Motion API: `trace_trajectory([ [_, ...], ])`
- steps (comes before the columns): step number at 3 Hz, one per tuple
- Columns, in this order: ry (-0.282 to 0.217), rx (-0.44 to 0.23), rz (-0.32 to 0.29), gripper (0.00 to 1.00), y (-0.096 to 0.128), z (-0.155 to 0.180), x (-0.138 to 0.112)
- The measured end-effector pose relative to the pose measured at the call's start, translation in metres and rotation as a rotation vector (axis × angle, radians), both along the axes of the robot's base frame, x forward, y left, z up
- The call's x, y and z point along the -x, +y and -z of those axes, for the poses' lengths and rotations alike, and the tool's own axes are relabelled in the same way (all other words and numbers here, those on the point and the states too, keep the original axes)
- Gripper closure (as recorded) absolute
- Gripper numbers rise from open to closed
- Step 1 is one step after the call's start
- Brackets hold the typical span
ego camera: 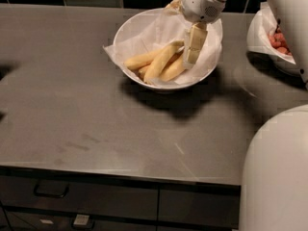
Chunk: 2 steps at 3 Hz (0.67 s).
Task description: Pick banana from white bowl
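Observation:
Next, I grip the far end of the middle banana (174, 48) in the white bowl.
The white bowl (132, 30) with its crinkled white paper liner (113, 52) stands at the back middle of the dark counter. Several yellow bananas (156, 64) lie in it, side by side, pointing from lower left to upper right. My gripper (193, 52) comes down from the upper right into the bowl's right half. Its tip is against the right ends of the bananas. No banana is lifted; they all rest on the liner.
A second white bowl with red berries (279, 40) stands at the right edge, partly behind my arm (288, 18). A thick white part of my arm (276, 177) fills the lower right. Dark tiles run along the back wall. Drawers sit below the counter's front edge (120, 174).

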State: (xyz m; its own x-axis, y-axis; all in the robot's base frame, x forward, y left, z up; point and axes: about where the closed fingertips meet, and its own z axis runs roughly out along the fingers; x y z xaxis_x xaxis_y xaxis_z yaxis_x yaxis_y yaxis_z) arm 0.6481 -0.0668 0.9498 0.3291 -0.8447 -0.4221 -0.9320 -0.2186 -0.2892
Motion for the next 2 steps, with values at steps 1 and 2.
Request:
trace_trajectory([
  [1,-0.01,-0.018,-0.046,0.0,0.0262,0.0112,-0.0282],
  [2,-0.01,-0.013,-0.037,0.0,0.0293,0.0173,-0.0322],
])
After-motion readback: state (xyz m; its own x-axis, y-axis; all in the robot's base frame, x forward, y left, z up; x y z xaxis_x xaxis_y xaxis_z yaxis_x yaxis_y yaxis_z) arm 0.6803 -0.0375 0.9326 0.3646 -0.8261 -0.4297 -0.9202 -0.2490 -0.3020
